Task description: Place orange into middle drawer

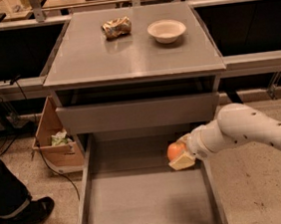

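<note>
Next, I let the orange go from my gripper on the bottom of the drawer, just off its middle (172, 192) toward my white arm.
The orange (174, 150) is small, round and glossy. It sits between the cream fingers (182, 162) of my gripper (178, 156), which is shut on it. My white arm reaches in from the right. The gripper holds the orange high over the right part of the middle drawer (140, 204), a long grey tray pulled fully out. The orange is well above the drawer floor.
A crumpled gold foil packet (116, 27) and a white bowl (166, 30) lie on the cabinet top (130, 60). A shut drawer front (138, 113) is above the open one. A cardboard box (56, 140) and a person's leg and shoe (16, 212) are at left.
</note>
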Controlling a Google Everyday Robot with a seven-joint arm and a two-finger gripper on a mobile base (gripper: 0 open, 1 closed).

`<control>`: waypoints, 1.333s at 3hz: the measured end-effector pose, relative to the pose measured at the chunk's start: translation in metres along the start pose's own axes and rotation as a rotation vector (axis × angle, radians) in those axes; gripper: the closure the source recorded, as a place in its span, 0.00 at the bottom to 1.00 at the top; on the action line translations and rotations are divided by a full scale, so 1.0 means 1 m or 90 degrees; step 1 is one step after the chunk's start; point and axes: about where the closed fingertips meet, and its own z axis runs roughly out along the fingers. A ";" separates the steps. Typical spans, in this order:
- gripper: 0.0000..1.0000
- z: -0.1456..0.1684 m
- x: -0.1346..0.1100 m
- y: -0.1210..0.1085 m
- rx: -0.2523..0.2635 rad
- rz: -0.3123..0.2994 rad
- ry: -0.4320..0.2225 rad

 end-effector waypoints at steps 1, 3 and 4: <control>1.00 0.038 0.061 0.001 0.010 0.044 0.025; 1.00 0.112 0.116 0.005 -0.005 0.090 0.021; 1.00 0.151 0.126 0.005 -0.005 0.082 0.013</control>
